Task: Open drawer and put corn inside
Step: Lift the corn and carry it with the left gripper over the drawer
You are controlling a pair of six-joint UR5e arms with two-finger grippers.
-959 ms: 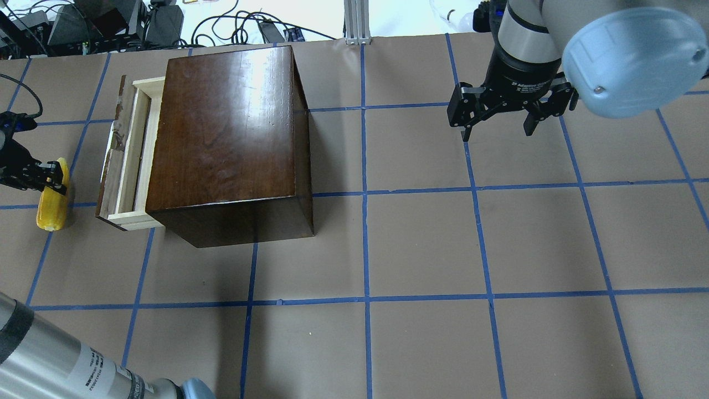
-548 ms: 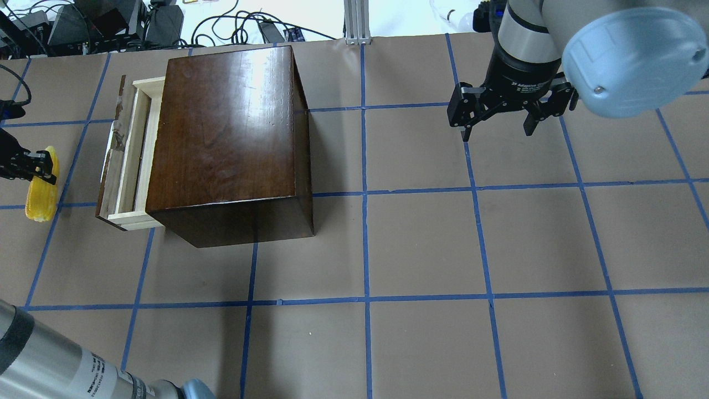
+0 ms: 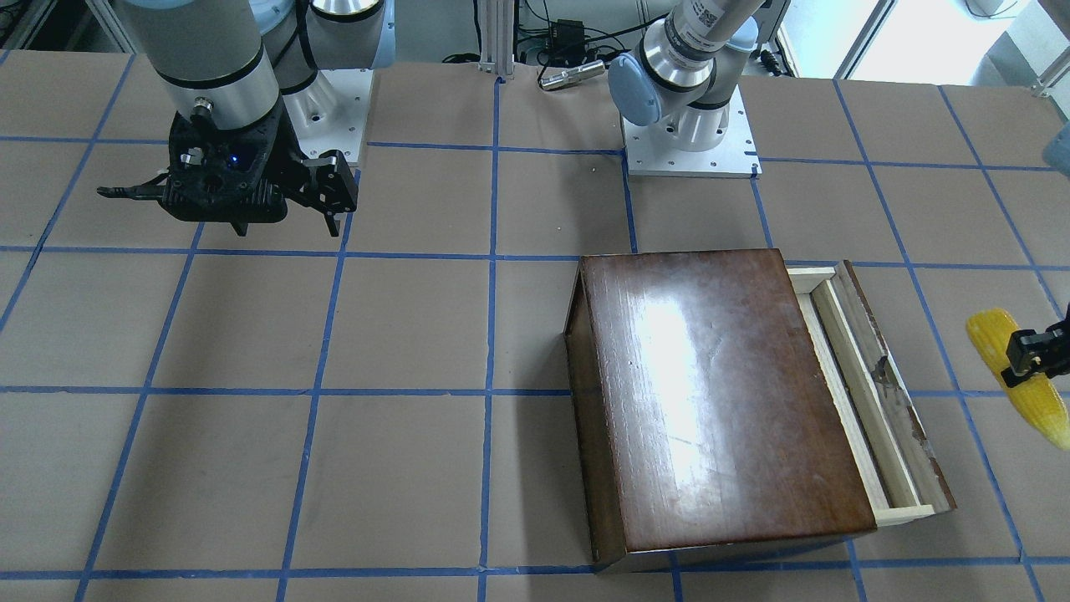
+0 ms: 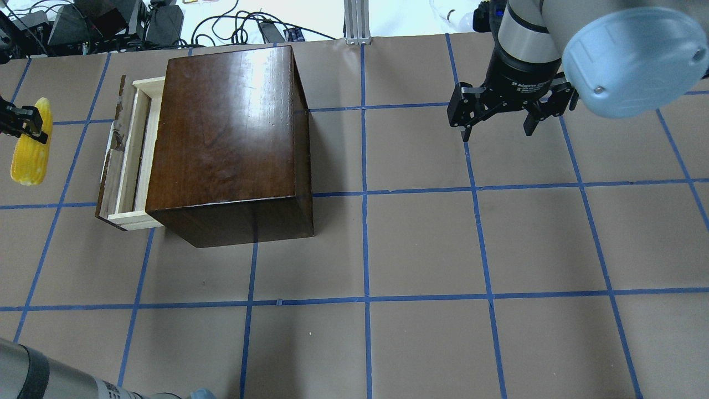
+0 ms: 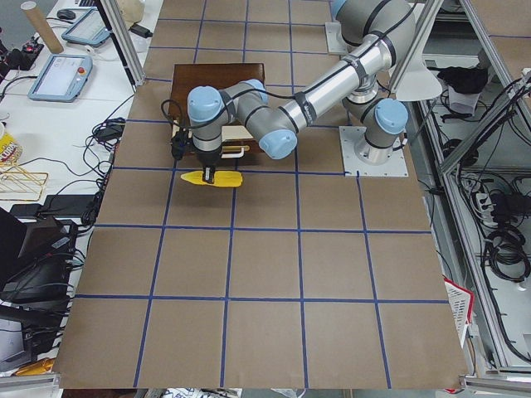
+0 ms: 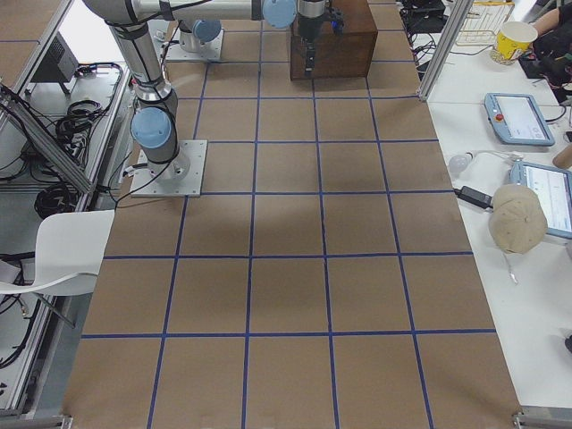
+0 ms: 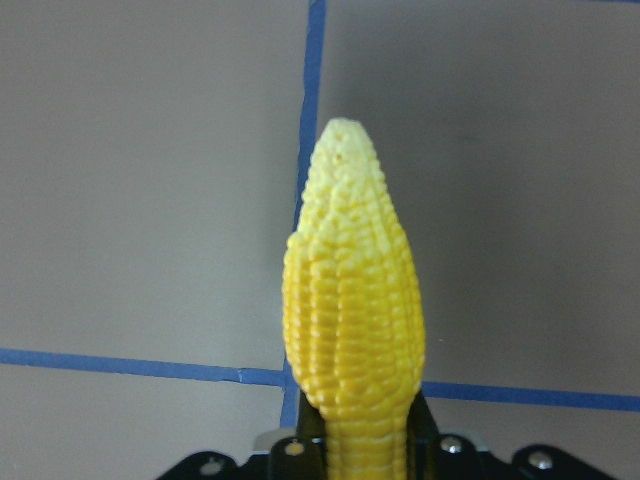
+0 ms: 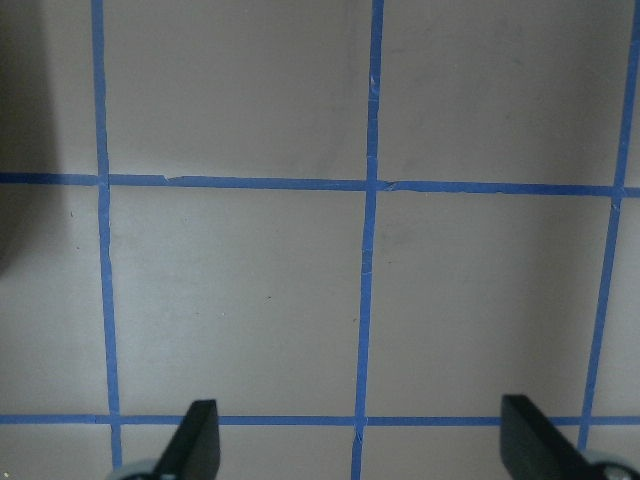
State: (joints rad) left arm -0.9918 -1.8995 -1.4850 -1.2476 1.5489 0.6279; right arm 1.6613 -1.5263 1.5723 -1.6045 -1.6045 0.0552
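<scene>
The left gripper will set the corn down on the bottom of the pale wood drawer (image 3: 855,418), along the drawer's front panel.
The bright yellow corn (image 4: 30,152) hangs in my left gripper (image 4: 26,123), which is shut on its thick end, at the left edge of the overhead view. In the left wrist view the corn (image 7: 352,310) points away from the fingers, above the table paper. It also shows in the front view (image 3: 1016,380). The drawer (image 4: 130,158) of pale wood is pulled partly out of the glossy dark-brown box (image 4: 227,127), to the right of the corn. My right gripper (image 4: 497,127) is open and empty over the far right of the table.
The table is brown paper with a blue tape grid (image 4: 365,194). Cables and equipment (image 4: 111,25) lie beyond the far edge. The right wrist view shows only bare paper between the open fingers (image 8: 195,445).
My left gripper has carried the corn toward the far side of the table and slightly further left. The drawer and the right arm have not moved.
</scene>
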